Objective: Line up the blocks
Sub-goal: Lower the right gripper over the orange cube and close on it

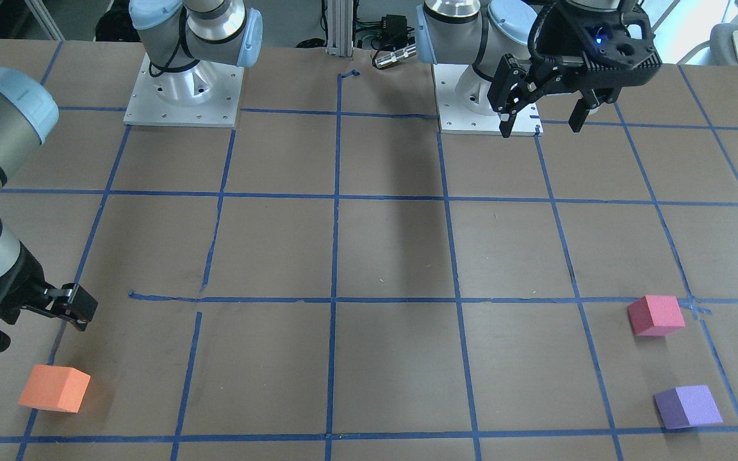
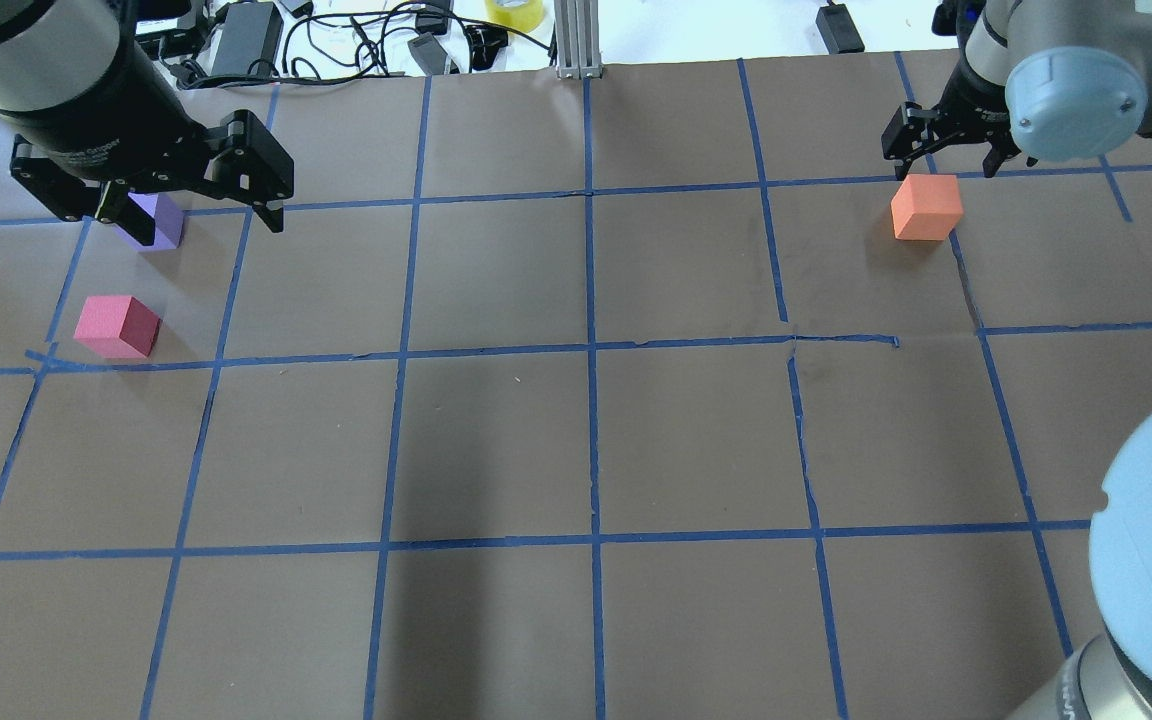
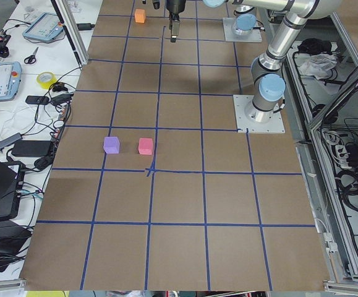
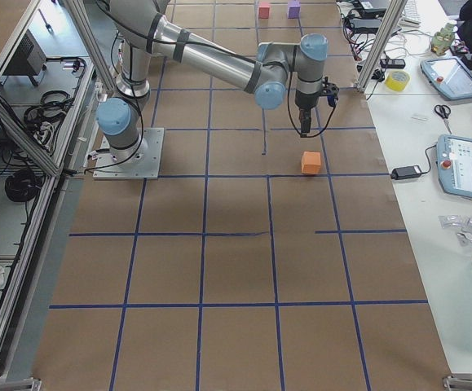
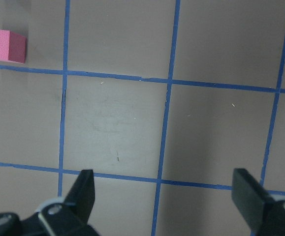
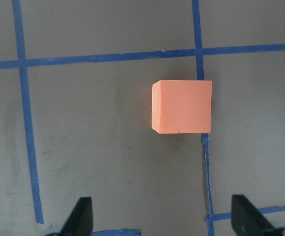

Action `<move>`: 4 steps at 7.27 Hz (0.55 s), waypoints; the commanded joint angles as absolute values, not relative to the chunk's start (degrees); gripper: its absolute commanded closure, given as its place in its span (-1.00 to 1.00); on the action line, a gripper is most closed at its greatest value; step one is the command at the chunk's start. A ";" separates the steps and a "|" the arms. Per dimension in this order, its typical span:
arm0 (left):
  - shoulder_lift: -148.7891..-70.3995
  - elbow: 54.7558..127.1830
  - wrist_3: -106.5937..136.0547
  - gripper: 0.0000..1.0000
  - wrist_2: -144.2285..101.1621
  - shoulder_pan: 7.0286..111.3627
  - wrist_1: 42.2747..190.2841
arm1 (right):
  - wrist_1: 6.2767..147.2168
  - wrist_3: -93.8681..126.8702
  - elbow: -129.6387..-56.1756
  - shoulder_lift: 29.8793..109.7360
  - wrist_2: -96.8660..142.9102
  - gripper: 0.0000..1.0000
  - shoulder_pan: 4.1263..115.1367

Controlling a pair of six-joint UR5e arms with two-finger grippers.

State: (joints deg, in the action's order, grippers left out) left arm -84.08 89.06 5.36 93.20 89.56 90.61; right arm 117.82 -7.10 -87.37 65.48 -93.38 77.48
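My right gripper is going to close on the orange block, gripping the block's side (image 1: 81, 390) (image 6: 156, 107) facing the table's middle and the block's opposite side.
The orange block (image 2: 926, 207) lies on the table at the far right; in the right wrist view (image 6: 182, 107) it sits ahead of the open fingers. My right gripper (image 2: 941, 160) hangs open and empty just beside it, above the table. The pink-red block (image 2: 117, 326) and the purple block (image 1: 688, 406) lie close together on the far left side. My left gripper (image 1: 542, 127) is open and empty, held high above the table; in the overhead view (image 2: 191, 218) it partly covers the purple block (image 2: 161, 222). The pink-red block shows at the left wrist view's upper left corner (image 5: 4, 45).
The brown table (image 2: 586, 440) carries a blue tape grid (image 2: 591, 350). The two arm bases (image 1: 183, 96) (image 1: 484, 102) stand at the robot's edge. Cables and tape rolls (image 2: 514, 10) lie beyond the far edge. A post (image 2: 576, 40) stands at the far middle.
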 commanded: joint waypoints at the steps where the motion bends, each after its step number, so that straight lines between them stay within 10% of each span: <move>1: -84.11 89.12 5.36 -1.00 93.16 89.56 90.62 | 123.89 -6.85 -87.36 59.79 -91.76 -1.00 75.16; 4: -84.11 89.12 5.36 -1.00 93.16 89.56 90.62 | 127.97 -7.91 -86.93 56.43 -91.41 -1.00 74.27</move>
State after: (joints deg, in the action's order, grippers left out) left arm -84.06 89.12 5.36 93.16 89.56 90.62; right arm 127.05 -7.82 -87.21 57.66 -91.68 74.70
